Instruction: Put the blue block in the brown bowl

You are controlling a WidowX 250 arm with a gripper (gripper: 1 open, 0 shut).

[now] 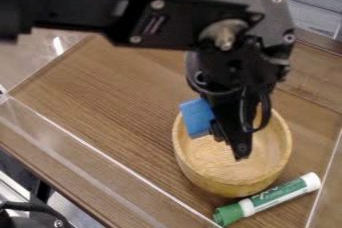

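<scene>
Next, I release the blue block, still hanging over the bowl's rim, on the inside bottom of the brown bowl (231, 146), near the middle of the bowl.
The blue block (199, 117) hangs just above the left part of the brown bowl (201, 163), over its rim and inner wall. My gripper (225, 127) is shut on the block, its dark fingers (241, 137) reaching down into the bowl's opening. The black arm fills the upper middle of the view and hides the far side of the bowl. The bowl is a thick-walled, light-brown wooden one standing on the wooden table at the lower right.
A green-and-white marker (267, 200) lies on the table just in front of and to the right of the bowl. Clear plastic walls (54, 137) border the wooden table (94, 82) at the left and front.
</scene>
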